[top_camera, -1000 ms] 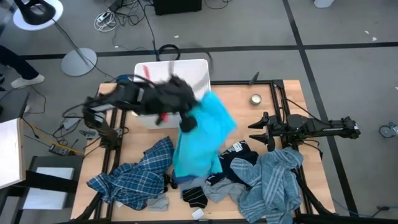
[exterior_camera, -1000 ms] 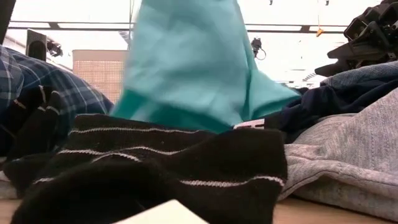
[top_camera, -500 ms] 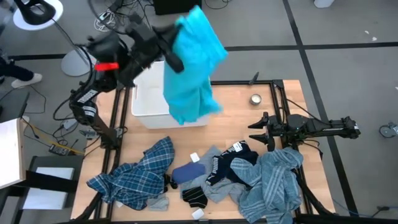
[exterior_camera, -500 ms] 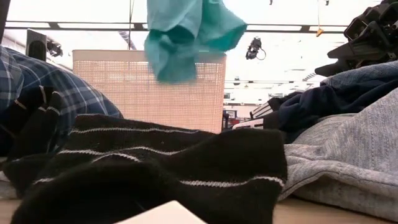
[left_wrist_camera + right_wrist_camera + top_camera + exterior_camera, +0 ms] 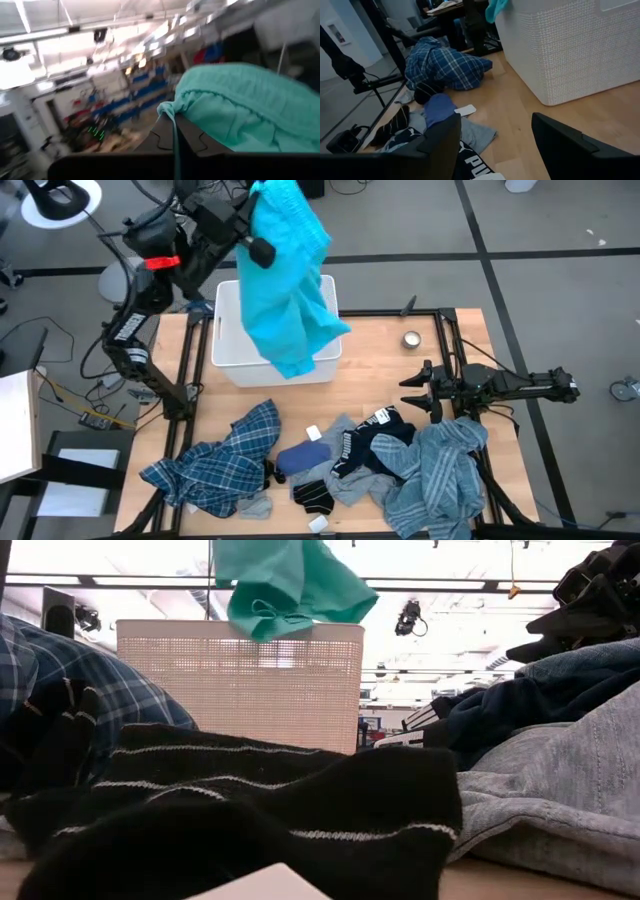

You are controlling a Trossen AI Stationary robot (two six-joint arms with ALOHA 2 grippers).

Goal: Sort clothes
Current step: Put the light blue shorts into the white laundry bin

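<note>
My left gripper should release the turquoise shorts inside the white bin (image 5: 279, 335), around the middle of the bin's bottom. The shorts are now held high over the bin.
My left gripper (image 5: 258, 242) is raised high over the white bin (image 5: 232, 340) at the table's far left and is shut on the turquoise shorts (image 5: 290, 290). The shorts also show in the low view (image 5: 290, 585). The blue plaid shirt (image 5: 215, 465), a navy piece (image 5: 300, 458), a black-striped piece (image 5: 315, 495), a grey piece (image 5: 350, 480) and the light-blue striped shirt (image 5: 440, 470) lie on the table's near half. My right gripper (image 5: 408, 392) is open and empty, level above the table at the right. My left gripper pinches a bunched fold at the turquoise shorts' elastic waistband (image 5: 176, 107) between its two fingers (image 5: 160, 135). The shorts drape over the fingers and hang slack below them, clear of the table. The shorts' lower end (image 5: 265, 620) hangs in front of the bin's rim in the low view.
A small round metal tin (image 5: 411, 339) stands on the table right of the bin. The bin's woven wall (image 5: 570, 50) is ahead of my right gripper. Bare wood lies between the bin and the clothes pile. Cables and a lamp base lie on the floor beyond the table.
My left gripper has risen and swung toward the table's far left edge with the turquoise shorts. The shorts have been lifted clear of the clothes pile and now hang over the white bin.
</note>
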